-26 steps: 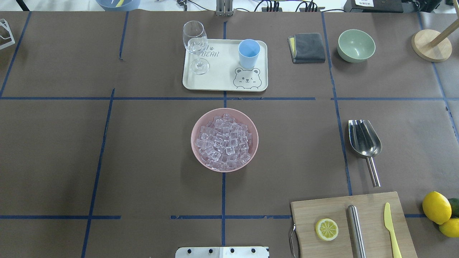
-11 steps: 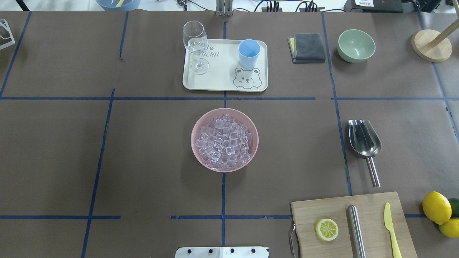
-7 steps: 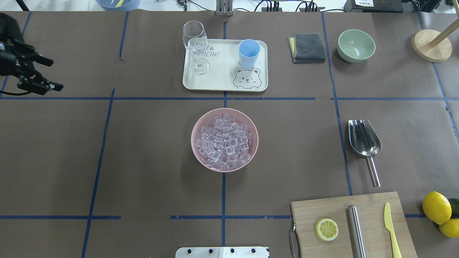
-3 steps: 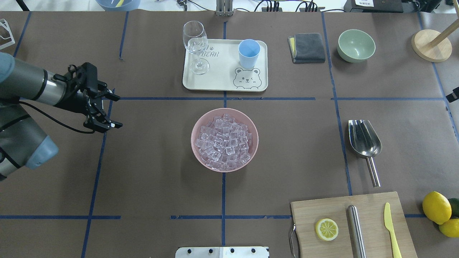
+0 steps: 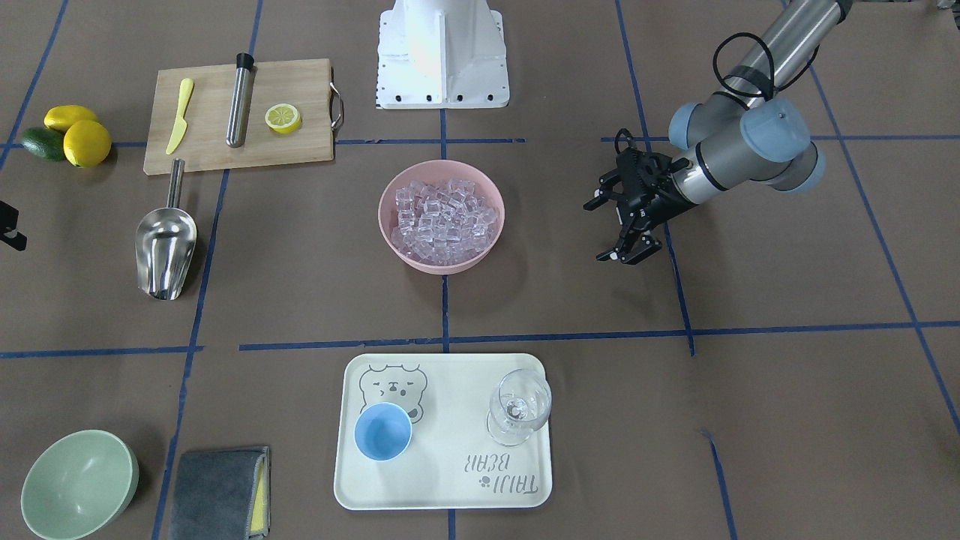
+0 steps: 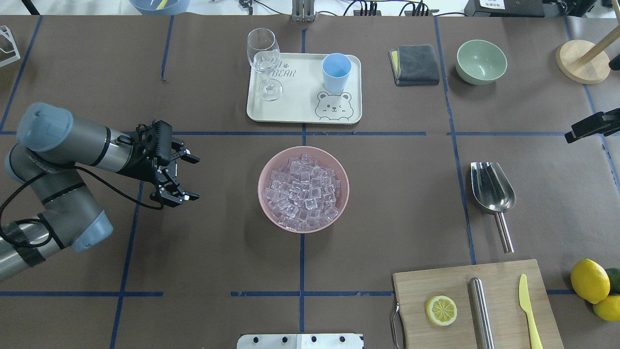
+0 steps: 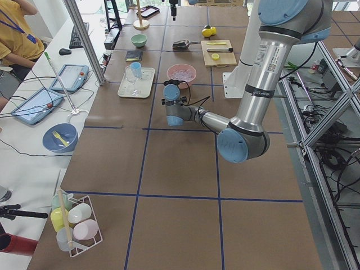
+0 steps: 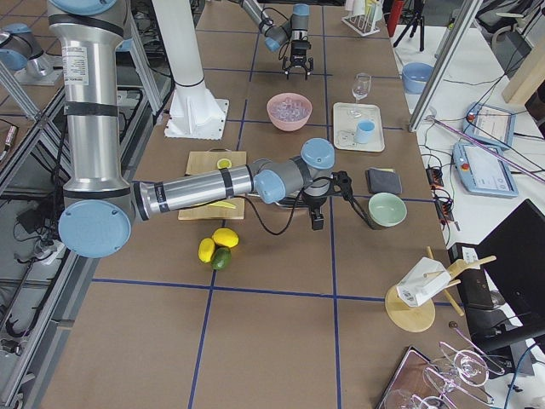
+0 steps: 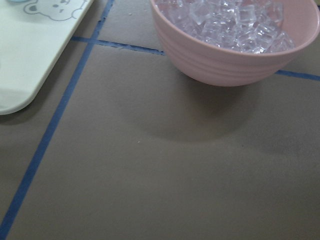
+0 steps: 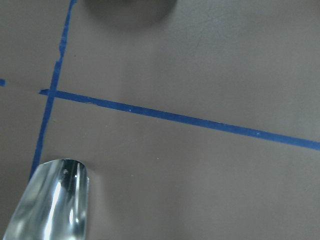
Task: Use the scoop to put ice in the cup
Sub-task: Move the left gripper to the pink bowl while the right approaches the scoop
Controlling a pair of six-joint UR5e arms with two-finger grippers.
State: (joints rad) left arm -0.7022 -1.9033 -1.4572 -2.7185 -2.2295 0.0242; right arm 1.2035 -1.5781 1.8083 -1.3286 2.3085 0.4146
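My right gripper needs to go next to the steel scoop's handle [image 5: 176, 175] near the cutting board and close on it, because the scoop has to carry the ice.
The ice [image 6: 303, 191] fills a pink bowl [image 6: 262, 184] at the table's middle. The light-blue cup [image 6: 336, 71] stands upright on a cream tray [image 6: 300, 104] beyond the bowl. Right of the bowl the steel scoop [image 6: 491, 186] lies flat on the table, handle toward the robot; its trough mouth [image 10: 50, 200] shows in the right wrist view. My left gripper [image 6: 190, 177] hovers left of the bowl, open and empty, pointing at it. My right gripper [image 6: 600, 97] barely enters at the right edge, beyond the scoop, its fingers [image 6: 588, 128] spread and empty.
A stemmed glass [image 6: 264, 58] shares the tray. A grey cloth [image 6: 414, 64] and a green bowl [image 6: 480, 61] sit at the back right. Near the robot's right, a cutting board [image 6: 455, 286] carries a lemon half, a steel cylinder and a yellow knife; lemons [image 6: 588, 280] lie beside it.
My left arm has come in from the left edge and moved right toward the pink bowl. My right gripper has appeared at the right edge. The scoop, cup and ice have not moved.
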